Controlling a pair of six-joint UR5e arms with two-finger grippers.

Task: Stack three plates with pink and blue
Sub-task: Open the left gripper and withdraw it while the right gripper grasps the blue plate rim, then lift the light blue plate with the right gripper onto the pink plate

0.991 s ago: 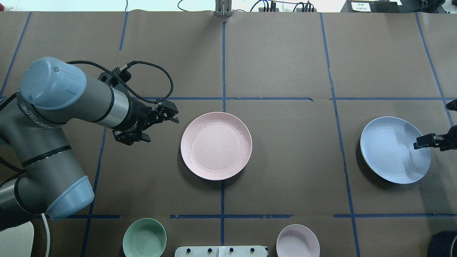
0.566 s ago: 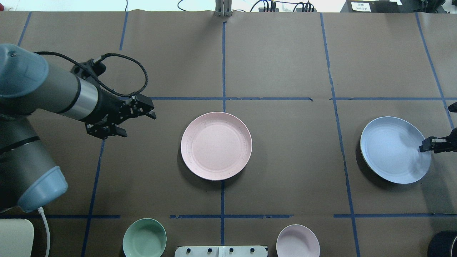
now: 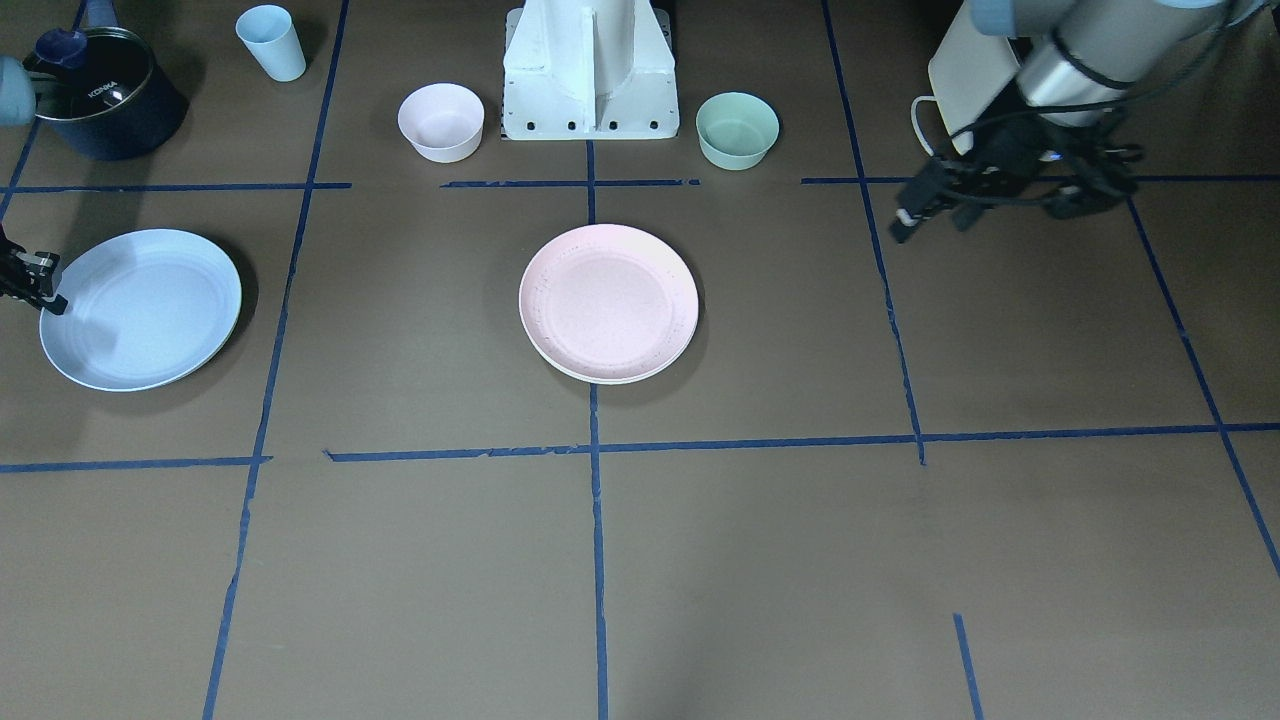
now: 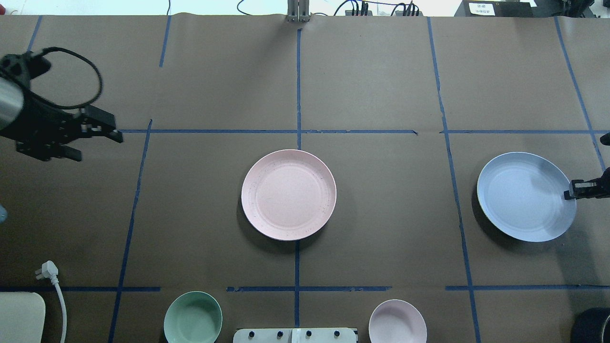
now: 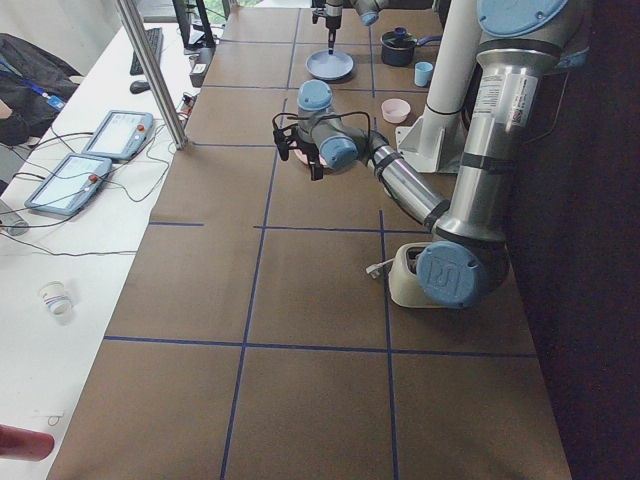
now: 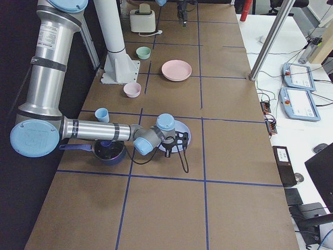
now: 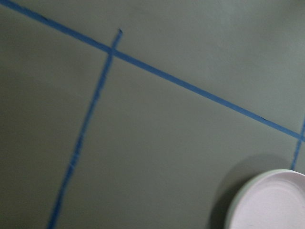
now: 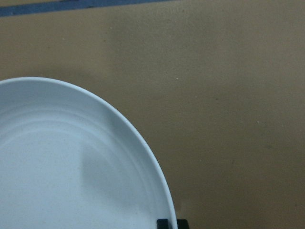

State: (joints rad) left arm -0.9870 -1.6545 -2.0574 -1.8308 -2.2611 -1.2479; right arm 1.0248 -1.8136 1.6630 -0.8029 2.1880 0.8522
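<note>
The blue plate will go down on top of the pink plate (image 3: 608, 299) in the middle of the table, set there by my right gripper. The blue plate is now held by its rim.
The pink plate (image 4: 288, 194) lies at the table's middle, on top of a cream-white plate whose rim (image 3: 610, 381) shows under it in the front view. The stack's edge shows in the left wrist view (image 7: 269, 200). The blue plate (image 4: 526, 196) lies at the right, but at the left in the front view (image 3: 140, 308). My right gripper (image 4: 572, 191) is shut on the blue plate's right rim; one fingertip (image 8: 167, 223) shows at the rim. My left gripper (image 4: 95, 143) is open and empty, far left of the pink plate.
A mint-green bowl (image 4: 193, 317) and a small pink bowl (image 4: 397, 321) stand by the robot base (image 3: 590, 70). A light-blue cup (image 3: 271, 42) and a dark pot (image 3: 105, 92) are behind the blue plate. A white plug (image 4: 47, 271) lies near left.
My left arm has pulled back to the left, away from the pink plate. My right gripper has closed on the blue plate's right rim, and the plate has shifted slightly.
</note>
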